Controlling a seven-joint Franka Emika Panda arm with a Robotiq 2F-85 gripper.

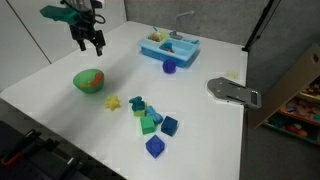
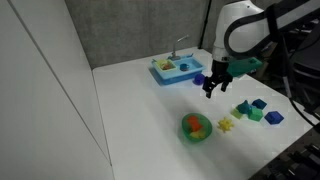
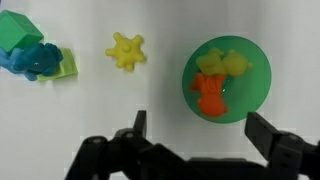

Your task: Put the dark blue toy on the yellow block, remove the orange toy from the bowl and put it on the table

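The orange toy in the green bowl must come out. Next, my gripper should move to the orange toy's middle (image 1: 97, 79) (image 3: 210, 95) in that bowl and close there.
The green bowl (image 1: 89, 81) (image 2: 196, 127) (image 3: 250, 95) stands on the white table (image 1: 200, 140) and holds the orange toy (image 3: 209, 95) next to a yellow-orange piece (image 3: 224, 63). The yellow star-shaped toy (image 1: 113, 102) (image 2: 226, 125) (image 3: 126, 50) lies on the table beside the bowl. The dark blue toy (image 1: 137, 103) (image 2: 243, 108) (image 3: 36, 62) lies further along, by the green blocks. My gripper (image 1: 92, 40) (image 2: 212, 85) (image 3: 200, 128) is open and empty, held well above the table and near the bowl.
Green blocks (image 1: 148, 122) and bright blue cubes (image 1: 169, 125) cluster beyond the dark blue toy. A light-blue tray (image 1: 168, 46) with a small tap stands at the back, with a purple-blue round piece (image 1: 169, 67) in front. A grey device (image 1: 232, 92) lies near the table edge.
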